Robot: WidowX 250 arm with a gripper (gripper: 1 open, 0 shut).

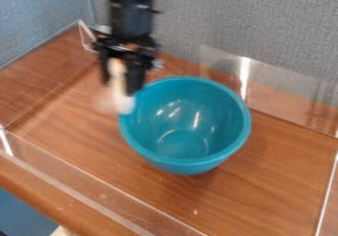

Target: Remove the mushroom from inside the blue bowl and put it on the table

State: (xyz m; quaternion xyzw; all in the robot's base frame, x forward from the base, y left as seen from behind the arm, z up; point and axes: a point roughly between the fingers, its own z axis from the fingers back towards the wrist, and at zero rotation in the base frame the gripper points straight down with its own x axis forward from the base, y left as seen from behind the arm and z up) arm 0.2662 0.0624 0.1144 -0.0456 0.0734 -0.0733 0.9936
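Next, my gripper releases the mushroom on the bare wood [97, 109] next to the blue bowl.
The blue bowl [187, 124] stands on the wooden table [59, 117], right of centre, and its inside shows nothing in it. My gripper [126, 80] hangs just outside the bowl's left rim, above the tabletop, shut on the mushroom [123, 101]. The cream stem points down below the fingers and is blurred by motion. The reddish-brown cap is mostly hidden between the fingers. The black arm rises straight up out of the top of the view.
Low clear acrylic walls [93, 186] border the table at the front and along the back right [284, 87]. A small clear acrylic piece [87, 35] stands at the back left behind the arm. Bare wood lies left of and in front of the bowl.
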